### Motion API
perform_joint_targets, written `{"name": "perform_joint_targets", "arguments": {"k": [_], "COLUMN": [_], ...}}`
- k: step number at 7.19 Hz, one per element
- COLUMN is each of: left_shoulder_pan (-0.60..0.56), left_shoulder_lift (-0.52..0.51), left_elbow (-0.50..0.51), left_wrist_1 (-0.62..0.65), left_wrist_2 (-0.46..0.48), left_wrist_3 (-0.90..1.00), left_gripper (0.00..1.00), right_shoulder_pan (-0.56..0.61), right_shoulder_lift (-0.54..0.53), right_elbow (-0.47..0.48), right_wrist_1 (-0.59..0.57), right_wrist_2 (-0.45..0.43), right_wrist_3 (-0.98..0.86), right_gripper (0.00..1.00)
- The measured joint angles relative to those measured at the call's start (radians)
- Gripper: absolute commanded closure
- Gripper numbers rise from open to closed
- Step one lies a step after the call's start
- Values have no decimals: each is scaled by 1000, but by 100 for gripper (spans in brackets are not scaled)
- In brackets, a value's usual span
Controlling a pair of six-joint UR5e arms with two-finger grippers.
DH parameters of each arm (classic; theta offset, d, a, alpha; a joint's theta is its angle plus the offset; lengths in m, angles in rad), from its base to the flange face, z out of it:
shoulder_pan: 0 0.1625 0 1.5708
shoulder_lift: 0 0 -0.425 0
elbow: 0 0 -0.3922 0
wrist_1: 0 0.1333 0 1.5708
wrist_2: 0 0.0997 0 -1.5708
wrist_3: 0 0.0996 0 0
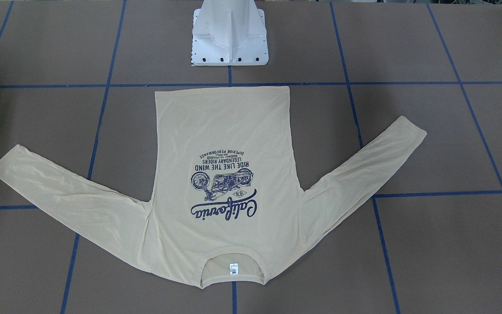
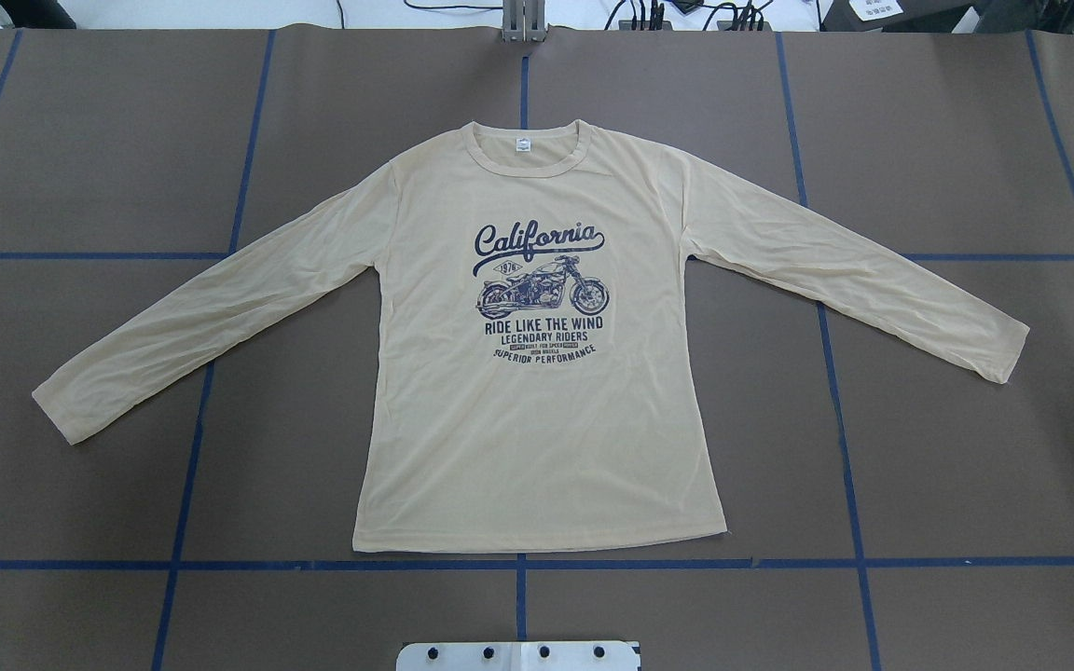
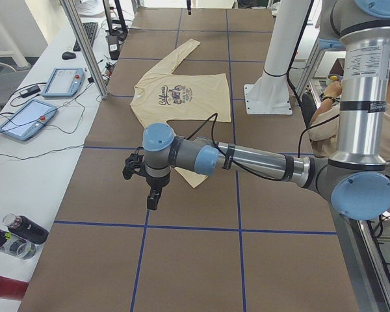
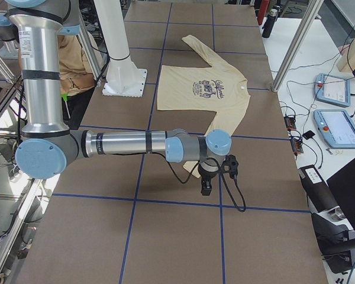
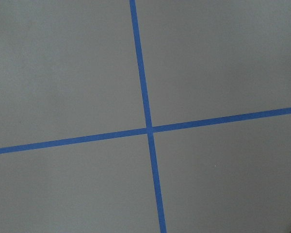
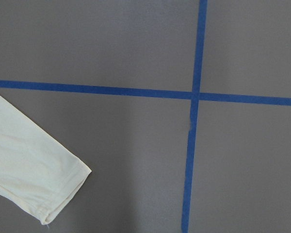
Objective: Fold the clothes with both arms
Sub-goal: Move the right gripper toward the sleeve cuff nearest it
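Next, my right gripper goes to the nearest sleeve of the shirt and closes on the cuff's collar-side corner (image 6: 86, 173).
The clothes, one pale cream-yellow long-sleeved shirt (image 2: 537, 419), lie flat and print-up mid-table, both sleeves spread out, hem toward the robot's base. The front-facing view shows the same shirt (image 1: 225, 126) with the collar nearest that camera. Neither arm shows in the overhead or front-facing views. In the exterior left view, my left gripper (image 3: 154, 198) points down over bare table just past the sleeve cuff (image 3: 196, 180). My right gripper (image 4: 206, 187) likewise hangs beyond the other sleeve end (image 4: 218, 131). Whether either is open or shut I cannot tell. The right wrist view catches a cuff (image 6: 43, 179).
Blue tape lines (image 2: 518, 564) grid the brown table. The white pedestal base (image 1: 229, 39) stands at the robot's edge. Tablets (image 3: 23, 120) and bottles (image 3: 19, 234) sit on the side bench beyond metal posts (image 3: 84, 45). A seated person (image 4: 74, 59) is behind the base.
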Motion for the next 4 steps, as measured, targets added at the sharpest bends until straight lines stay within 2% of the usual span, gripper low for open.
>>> {"name": "perform_joint_targets", "arguments": {"k": [4], "left_shoulder_pan": [2], "left_shoulder_lift": [0], "left_elbow": [-9], "left_wrist_1": [-30], "left_wrist_2": [2], "left_wrist_3": [3], "left_gripper": [1], "right_shoulder_pan": [-30], "right_shoulder_lift": [-1], "right_elbow": [-11], "right_wrist_1": [77], "right_wrist_2": [19], "right_wrist_3": [2], "right_gripper": [0]}}
